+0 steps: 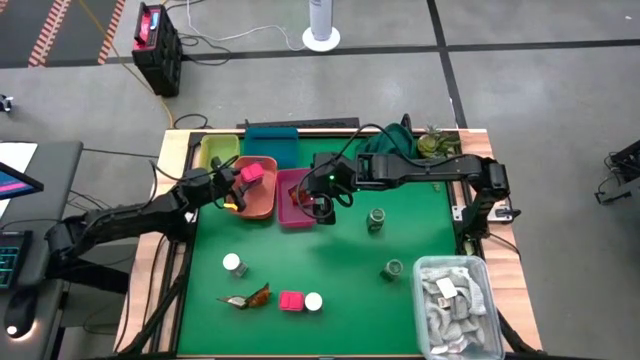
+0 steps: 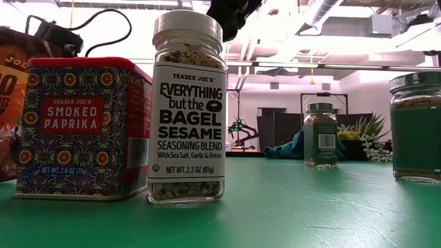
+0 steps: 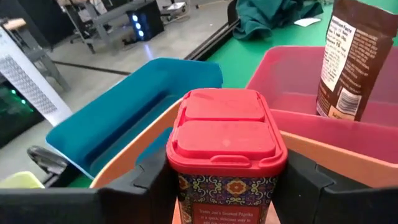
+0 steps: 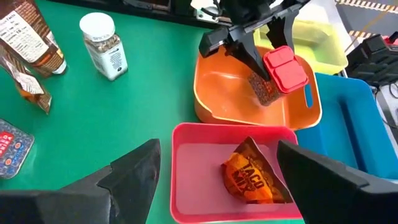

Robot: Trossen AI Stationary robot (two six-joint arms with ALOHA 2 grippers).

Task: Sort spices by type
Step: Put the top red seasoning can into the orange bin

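Note:
The robot's left gripper needs to release the smoked paprika tin inside the orange bin, in the half nearer the blue bin [image 1: 257, 179]. The tin is still held above the orange bin.
My left gripper [image 1: 238, 186] is shut on a red-lidded smoked paprika tin [image 3: 225, 143] above the orange bin [image 1: 262, 205]. My right gripper [image 4: 217, 168] stands open above the pink bin [image 1: 286, 214], which holds a brown sachet [image 4: 252, 177] leaning against its wall. On the green mat stand a second paprika tin [image 1: 291, 301], two white-topped jars [image 1: 233, 264] [image 1: 313, 301] and two green-topped jars [image 1: 376, 219] [image 1: 392, 268]. Two sachets [image 1: 248, 297] stand upright near them. My left gripper pinches the tin's two opposite side walls [image 3: 180, 186] just below the lid, one finger [image 3: 140, 183] on each side. The fingers come nearly level from the table's left. The tin is lifted clear over the orange bin, lid up [image 4: 285, 70].
A blue bin [image 1: 270, 145] and a yellow-green bin [image 1: 218, 150] stand at the far left. A dark green cloth [image 1: 392, 142] lies at the far edge. A clear tub of grey cloths [image 1: 455, 305] sits at the near right corner.

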